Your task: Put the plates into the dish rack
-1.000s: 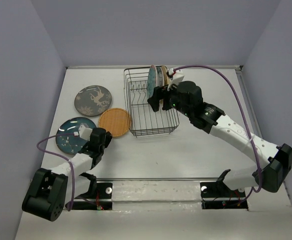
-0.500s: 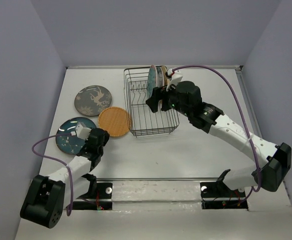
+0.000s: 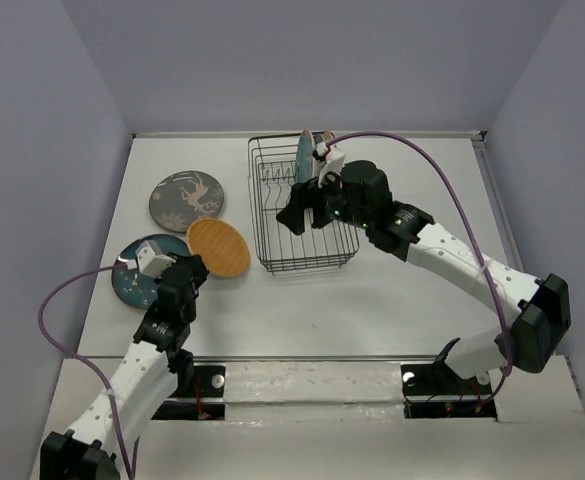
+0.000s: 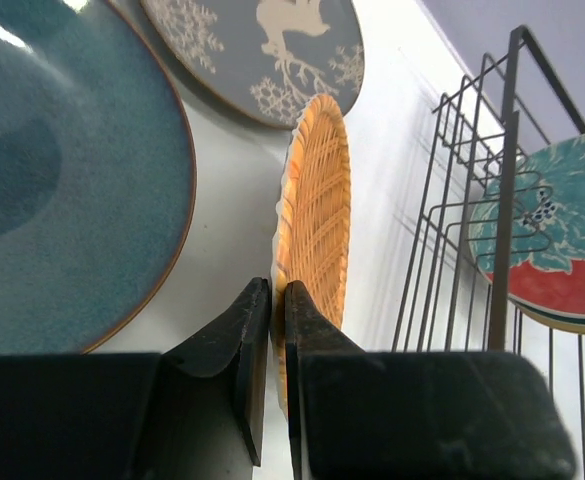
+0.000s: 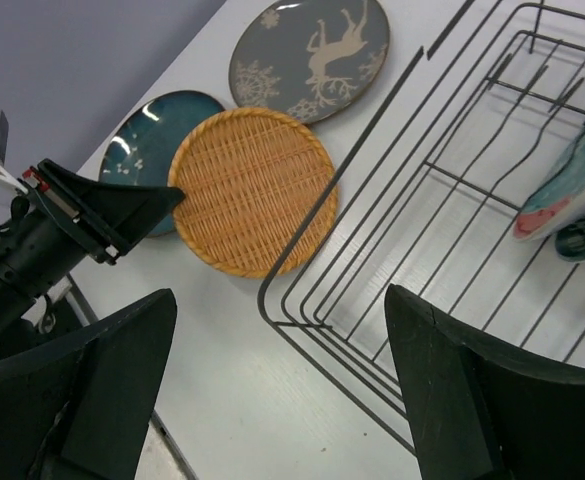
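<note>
I should close my right gripper on the orange woven plate's rack-side rim (image 3: 247,262) (image 5: 322,232), opposite my left gripper, to take the plate over for the dish rack.
My left gripper (image 3: 196,264) is shut on the near rim of the plain orange woven plate (image 3: 219,246), which is tilted up on edge; the wrist view shows the rim of the plate (image 4: 317,200) pinched between the fingers (image 4: 277,292). The dark teal plate (image 3: 137,270) and the grey plate with cream pattern (image 3: 186,200) lie flat to the left. The black wire dish rack (image 3: 302,264) holds the floral plate (image 3: 305,158) and two more upright at its far end. My right gripper (image 3: 294,215) is open and empty above the rack's near left part (image 5: 282,298).
Purple-grey walls close in the table at the back and both sides. Purple cables run from both wrists. In the right wrist view the rack's near corner (image 5: 302,320) lies below the open fingers, with the orange plate (image 5: 254,190) beside it.
My left arm has risen and tipped the orange plate up off the table, shifting it slightly left. My right gripper has swung left over the rack.
</note>
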Controlling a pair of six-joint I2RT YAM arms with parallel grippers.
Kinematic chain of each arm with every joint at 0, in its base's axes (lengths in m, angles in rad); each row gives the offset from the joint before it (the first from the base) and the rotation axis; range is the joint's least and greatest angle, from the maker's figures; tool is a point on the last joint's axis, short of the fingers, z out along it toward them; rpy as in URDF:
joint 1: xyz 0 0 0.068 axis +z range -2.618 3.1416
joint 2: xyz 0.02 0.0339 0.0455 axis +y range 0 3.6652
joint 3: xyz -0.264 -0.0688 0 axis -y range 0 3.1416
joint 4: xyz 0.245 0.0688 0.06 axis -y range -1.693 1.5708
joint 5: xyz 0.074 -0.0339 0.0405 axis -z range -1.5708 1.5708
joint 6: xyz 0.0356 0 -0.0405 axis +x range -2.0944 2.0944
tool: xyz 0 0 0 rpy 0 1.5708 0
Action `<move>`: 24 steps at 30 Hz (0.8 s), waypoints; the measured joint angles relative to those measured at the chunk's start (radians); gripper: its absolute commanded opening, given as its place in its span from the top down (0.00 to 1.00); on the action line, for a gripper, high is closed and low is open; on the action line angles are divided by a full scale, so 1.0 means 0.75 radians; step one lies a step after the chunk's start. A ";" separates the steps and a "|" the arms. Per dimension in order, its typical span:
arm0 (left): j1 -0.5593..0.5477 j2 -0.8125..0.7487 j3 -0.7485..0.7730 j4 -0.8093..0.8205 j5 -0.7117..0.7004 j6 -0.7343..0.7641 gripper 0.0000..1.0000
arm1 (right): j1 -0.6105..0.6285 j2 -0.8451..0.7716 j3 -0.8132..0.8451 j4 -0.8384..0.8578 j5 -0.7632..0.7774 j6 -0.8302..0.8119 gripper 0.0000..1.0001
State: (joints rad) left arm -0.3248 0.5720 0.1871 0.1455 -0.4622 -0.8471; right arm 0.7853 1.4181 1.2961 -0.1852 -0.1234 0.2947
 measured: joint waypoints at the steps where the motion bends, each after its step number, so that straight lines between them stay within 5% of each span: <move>1: 0.000 -0.040 0.010 -0.037 -0.007 0.008 0.95 | 0.000 0.010 0.002 0.005 -0.025 0.001 0.09; 17: 0.000 -0.315 0.304 -0.361 -0.065 0.116 0.95 | 0.000 0.147 0.053 0.090 -0.269 0.042 0.09; 24: 0.000 -0.388 0.591 -0.443 -0.103 0.259 0.95 | 0.000 0.197 0.082 0.124 -0.341 0.072 0.07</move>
State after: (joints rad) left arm -0.3248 0.2810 0.6300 -0.1867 -0.5396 -0.6525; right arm 0.7853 1.5658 1.3579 -0.0925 -0.3794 0.3485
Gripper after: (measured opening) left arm 0.179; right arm 0.920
